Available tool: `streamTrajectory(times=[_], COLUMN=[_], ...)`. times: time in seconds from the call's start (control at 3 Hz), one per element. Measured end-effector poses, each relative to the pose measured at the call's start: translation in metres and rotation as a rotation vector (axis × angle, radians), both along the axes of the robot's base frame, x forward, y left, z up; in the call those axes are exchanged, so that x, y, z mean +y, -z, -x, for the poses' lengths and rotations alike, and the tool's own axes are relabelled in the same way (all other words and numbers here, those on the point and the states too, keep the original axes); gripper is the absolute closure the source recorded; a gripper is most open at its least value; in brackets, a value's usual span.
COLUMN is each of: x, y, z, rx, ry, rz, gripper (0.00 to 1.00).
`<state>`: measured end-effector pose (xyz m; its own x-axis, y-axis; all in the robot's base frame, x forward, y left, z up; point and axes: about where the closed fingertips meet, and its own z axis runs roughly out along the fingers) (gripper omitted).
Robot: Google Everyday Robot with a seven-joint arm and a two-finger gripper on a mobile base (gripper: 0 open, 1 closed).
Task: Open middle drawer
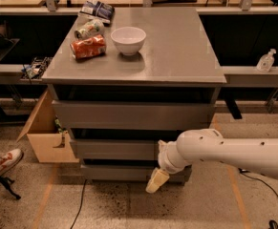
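Note:
The drawer lacks a handle, so my gripper next closes on the middle drawer's top edge [155, 141], toward my arm's side.
The grey cabinet [176, 56] has three handle-less drawer fronts stacked one above another. The middle drawer [112, 149] is the mid-sized front under the tall, wide top one, and it looks shut. My white arm [224, 151] reaches in from the right across the cabinet's lower right. My gripper [156, 180] hangs from the wrist as a cream tip in front of the smallest, lowest drawer front [114, 172], just below the middle drawer's right part.
On the cabinet top are a white bowl [128, 40], a red can [88, 47], a pale can [89, 29] and a snack bag [97, 8]. An open cardboard box [45, 137] stands at the cabinet's left. A shoe [5, 160] is at the far left and a bottle [265, 61] on the right shelf.

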<state>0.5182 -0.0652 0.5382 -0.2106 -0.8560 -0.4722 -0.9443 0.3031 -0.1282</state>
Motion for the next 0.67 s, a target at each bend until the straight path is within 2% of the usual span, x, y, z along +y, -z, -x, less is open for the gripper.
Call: streamTrajectory(times=[0.67], x=[-0.015], y=[0.019], z=[-0.018], rx=[-0.044], ry=[-0.072], rz=[-0.022], gripper=[0.00])
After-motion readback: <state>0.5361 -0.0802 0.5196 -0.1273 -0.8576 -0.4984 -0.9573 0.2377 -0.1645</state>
